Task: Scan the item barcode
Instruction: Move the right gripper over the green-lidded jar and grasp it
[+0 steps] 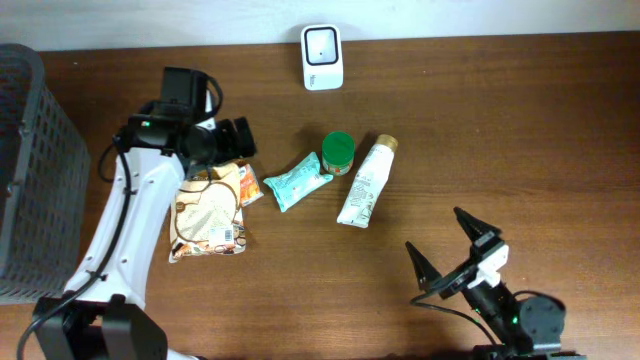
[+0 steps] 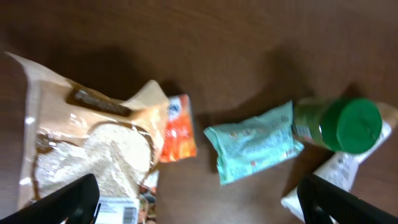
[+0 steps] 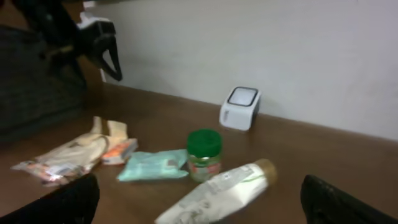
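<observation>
The green-lidded jar beside the teal packet is next, and my right gripper should go to it and close on the jar's green lid (image 1: 338, 149) (image 3: 204, 143).
A white scanner (image 1: 322, 57) (image 3: 240, 107) stands at the table's far edge. Before it lie a beige bag (image 1: 208, 220) (image 2: 93, 149), an orange packet (image 1: 250, 186) (image 2: 177, 127), a teal packet (image 1: 300, 180) (image 2: 255, 142), a green-lidded jar (image 1: 338, 152) (image 2: 348, 124) and a white tube (image 1: 366, 180) (image 3: 217, 193). A barcode label (image 2: 124, 210) shows on the bag's corner. My left gripper (image 1: 243, 140) (image 2: 199, 205) hangs open above the bag and orange packet, holding nothing. My right gripper (image 1: 447, 245) (image 3: 202, 205) is open and empty, low at the front right, facing the items.
A dark mesh basket (image 1: 30, 170) (image 3: 37, 81) stands at the left edge. A pale wall runs behind the scanner. Bare wood (image 1: 540, 150) lies to the right of the tube.
</observation>
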Controlling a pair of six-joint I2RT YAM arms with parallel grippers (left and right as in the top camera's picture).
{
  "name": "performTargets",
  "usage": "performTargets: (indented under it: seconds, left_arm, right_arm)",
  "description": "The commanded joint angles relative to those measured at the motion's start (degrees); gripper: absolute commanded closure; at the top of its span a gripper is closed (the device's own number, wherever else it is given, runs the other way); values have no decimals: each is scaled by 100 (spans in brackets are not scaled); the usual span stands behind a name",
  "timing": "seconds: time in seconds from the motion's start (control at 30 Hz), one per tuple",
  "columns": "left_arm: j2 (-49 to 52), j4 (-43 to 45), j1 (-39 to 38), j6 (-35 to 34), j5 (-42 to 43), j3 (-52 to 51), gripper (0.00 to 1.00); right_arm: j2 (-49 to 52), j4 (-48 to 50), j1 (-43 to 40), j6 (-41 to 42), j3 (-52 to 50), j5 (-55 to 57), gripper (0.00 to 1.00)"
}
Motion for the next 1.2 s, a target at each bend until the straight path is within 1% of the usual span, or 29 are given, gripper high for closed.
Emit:
performTargets:
  seconds: [0.0, 0.13, 0.2, 0.3, 0.33, 0.37, 0.43, 0.5, 0.57, 0.67, 0.73, 0.8, 0.9, 0.97, 1.0, 1.07, 1.13, 1.17]
  left_arm:
    - [-22, 46, 297, 90, -129, 87, 1]
    - [-24, 39, 376, 92, -131, 87, 1]
    - [-24, 44, 376, 87, -122, 87, 1]
    - [-22, 57, 374, 70, -125, 87, 1]
    - [-22, 55, 374, 70, -125, 87, 1]
    - [-24, 55, 376, 70, -125, 87, 1]
    - [-24, 57, 376, 70, -125, 87, 1]
    - [-22, 57, 376, 70, -125, 87, 1]
    - [-22, 55, 376, 70, -125, 87, 1]
    - [-22, 57, 376, 70, -127, 87, 1]
    - [-22, 57, 376, 70, -125, 87, 1]
    - [-24, 57, 376, 70, -125, 87, 1]
    - [-22, 57, 376, 72, -140, 87, 1]
    - [-24, 72, 376, 72, -387, 87, 1]
    - [-24, 70, 376, 72, -535, 87, 1]
    - [-24, 87, 387, 72, -758, 87, 1]
    - [-24, 90, 428, 81, -870, 87, 1]
    - [-24, 52, 470, 245, -905, 87, 1]
  right_arm:
    - [935, -361, 20, 286, 1141, -247, 2]
    - [2618, -1248, 20, 142, 2708, -605, 2]
    - [3727, -2190, 22, 136, 3877, -675, 2]
    - [5053, -3392, 22, 39, 5353, -671, 2]
    - [5563, -3853, 46, -122, 5941, -669, 2]
    - [6266, -4461, 160, -496, 6745, -645, 2]
    - [7169, -5261, 413, -778, 7807, -304, 2]
    - [7807, -5790, 658, -772, 8546, 227, 2]
    - [8712, -6566, 1010, -778, 9593, 914, 2]
    - [9615, -7016, 1344, -1023, 10522, 1329, 2]
    - [10008, -6841, 1462, -1047, 10721, 1305, 2]
    - [10260, -6441, 1526, -1045, 10714, 1283, 2]
    - [10601, -6277, 1565, -1049, 10714, 1202, 2]
    - [10740, -6269, 1569, -1126, 10714, 1270, 2]
    - [10810, -6273, 1593, -1292, 10714, 1292, 2]
    - [10911, -6269, 1663, -1394, 10714, 1486, 2]
    - [11001, -6249, 1812, -1397, 10714, 1956, 2]
    - [11022, -6231, 1891, -1397, 10714, 2190, 2]
